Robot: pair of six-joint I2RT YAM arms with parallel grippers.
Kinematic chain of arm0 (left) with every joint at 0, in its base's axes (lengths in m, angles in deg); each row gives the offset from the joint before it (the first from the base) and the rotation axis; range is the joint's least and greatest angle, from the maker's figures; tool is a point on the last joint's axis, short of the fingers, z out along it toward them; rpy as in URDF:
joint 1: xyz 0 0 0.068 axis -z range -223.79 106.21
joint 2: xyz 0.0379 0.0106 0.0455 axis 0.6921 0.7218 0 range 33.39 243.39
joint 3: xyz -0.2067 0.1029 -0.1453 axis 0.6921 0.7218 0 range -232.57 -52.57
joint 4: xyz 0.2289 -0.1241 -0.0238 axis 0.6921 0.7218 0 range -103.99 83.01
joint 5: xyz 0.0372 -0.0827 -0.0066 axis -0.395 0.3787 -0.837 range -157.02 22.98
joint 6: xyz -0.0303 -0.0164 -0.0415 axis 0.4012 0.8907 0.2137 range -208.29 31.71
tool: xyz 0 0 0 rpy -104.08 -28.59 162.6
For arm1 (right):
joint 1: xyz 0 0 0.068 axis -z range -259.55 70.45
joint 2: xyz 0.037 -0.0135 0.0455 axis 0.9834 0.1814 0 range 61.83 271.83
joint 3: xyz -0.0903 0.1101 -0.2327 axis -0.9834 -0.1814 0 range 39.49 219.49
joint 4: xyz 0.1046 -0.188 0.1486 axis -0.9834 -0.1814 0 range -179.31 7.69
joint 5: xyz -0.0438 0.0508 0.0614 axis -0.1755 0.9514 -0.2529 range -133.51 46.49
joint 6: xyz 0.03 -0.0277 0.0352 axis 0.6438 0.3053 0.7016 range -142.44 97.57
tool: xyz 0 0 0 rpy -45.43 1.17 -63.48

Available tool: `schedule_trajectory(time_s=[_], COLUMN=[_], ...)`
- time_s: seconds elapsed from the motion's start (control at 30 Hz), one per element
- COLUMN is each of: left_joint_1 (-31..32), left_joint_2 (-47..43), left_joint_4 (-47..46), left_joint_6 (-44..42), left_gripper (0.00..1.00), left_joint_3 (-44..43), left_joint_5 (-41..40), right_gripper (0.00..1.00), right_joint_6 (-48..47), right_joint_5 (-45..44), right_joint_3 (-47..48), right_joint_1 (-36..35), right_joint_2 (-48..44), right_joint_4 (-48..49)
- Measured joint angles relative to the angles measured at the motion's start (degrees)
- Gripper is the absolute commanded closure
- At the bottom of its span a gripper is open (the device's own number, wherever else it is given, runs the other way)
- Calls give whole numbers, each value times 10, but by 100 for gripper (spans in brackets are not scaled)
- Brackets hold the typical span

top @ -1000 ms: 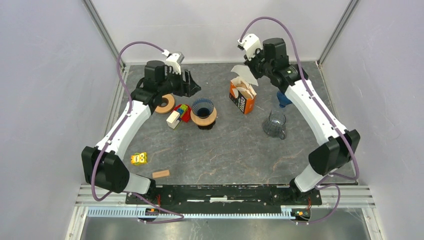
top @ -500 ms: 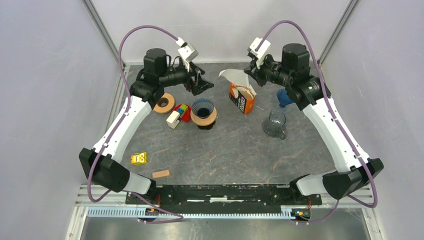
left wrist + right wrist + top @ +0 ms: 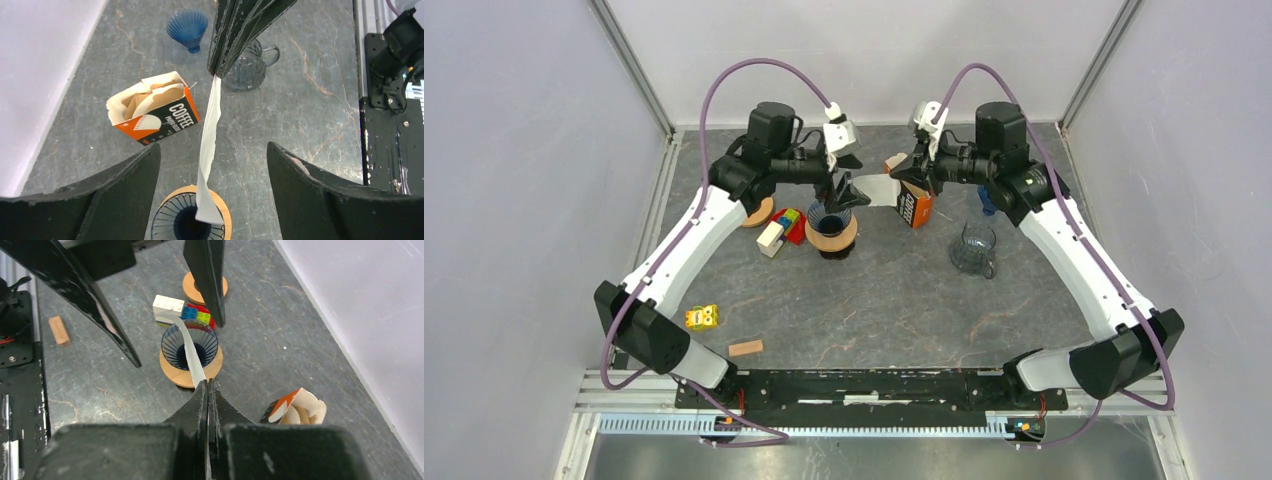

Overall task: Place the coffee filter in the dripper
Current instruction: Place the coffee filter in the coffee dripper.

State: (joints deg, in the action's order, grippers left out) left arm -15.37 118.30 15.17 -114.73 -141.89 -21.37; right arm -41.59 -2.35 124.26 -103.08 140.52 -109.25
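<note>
My left gripper should take the coffee filter's loose end (image 3: pixel 208 213) next, because the filter sticks out flat from my right gripper and already reaches between my open left fingers.
The dripper (image 3: pixel 831 228), a dark ribbed cone on a wooden ring, stands left of centre. My right gripper (image 3: pixel 897 181) is shut on one edge of the white coffee filter (image 3: pixel 875 190). The folded filter (image 3: pixel 192 356) reaches from those fingertips (image 3: pixel 206 383) out over the dripper (image 3: pixel 175 347). In the left wrist view the filter (image 3: pixel 208 135) shows edge-on, its free end over the dripper's mouth (image 3: pixel 175 222). My left gripper (image 3: pixel 845 194) hovers above the dripper, open, a finger on each side of the filter (image 3: pixel 212 148) and neither touching it.
An orange filter box (image 3: pixel 915 207) with more filters stands right of the dripper. A glass carafe (image 3: pixel 973 250) and a blue cup (image 3: pixel 990 199) sit further right. A wooden ring (image 3: pixel 753 211), toy bricks (image 3: pixel 782 228), a yellow toy (image 3: pixel 701 317) and a wooden block (image 3: pixel 745 348) lie to the left.
My right gripper carried the filter slightly left and toward the front, bringing its free end over the dripper. My left gripper swung right over the dripper and opened wider.
</note>
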Motion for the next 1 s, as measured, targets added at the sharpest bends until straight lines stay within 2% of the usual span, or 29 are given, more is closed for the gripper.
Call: schedule_trajectory(time_s=[0.3,0.43,0.53,0.6,0.63,0.73,0.8,0.9,1.0], left_joint_1=[9,9,9,9,9,9,9,9,9], left_joint_2=[19,19,17,16,16,4,-9,-33,-52], left_joint_4=[17,11,7,7,6,5,5,5,8], left_joint_6=[-28,-27,-26,-23,-21,-10,4,20,27], left_gripper=[66,78,97,98,98,98,98,98,98], left_joint_3=[5,24,45,54,57,67,72,74,75], left_joint_5=[0,2,7,10,11,12,15,21,25], right_gripper=[100,100,100,100,94,65,41,27,20], right_joint_6=[2,2,3,3,3,3,-3,-13,-22], right_joint_5=[27,30,31,35,37,43,47,57,69], right_joint_3=[-21,-29,-31,-31,-31,-37,-48,-72,-95], right_joint_1=[0,0,0,0,0,-1,-1,-1,-1], right_joint_2=[0,0,0,0,0,0,-3,-12,-25], right_joint_4=[10,12,14,17,17,23,26,25,25])
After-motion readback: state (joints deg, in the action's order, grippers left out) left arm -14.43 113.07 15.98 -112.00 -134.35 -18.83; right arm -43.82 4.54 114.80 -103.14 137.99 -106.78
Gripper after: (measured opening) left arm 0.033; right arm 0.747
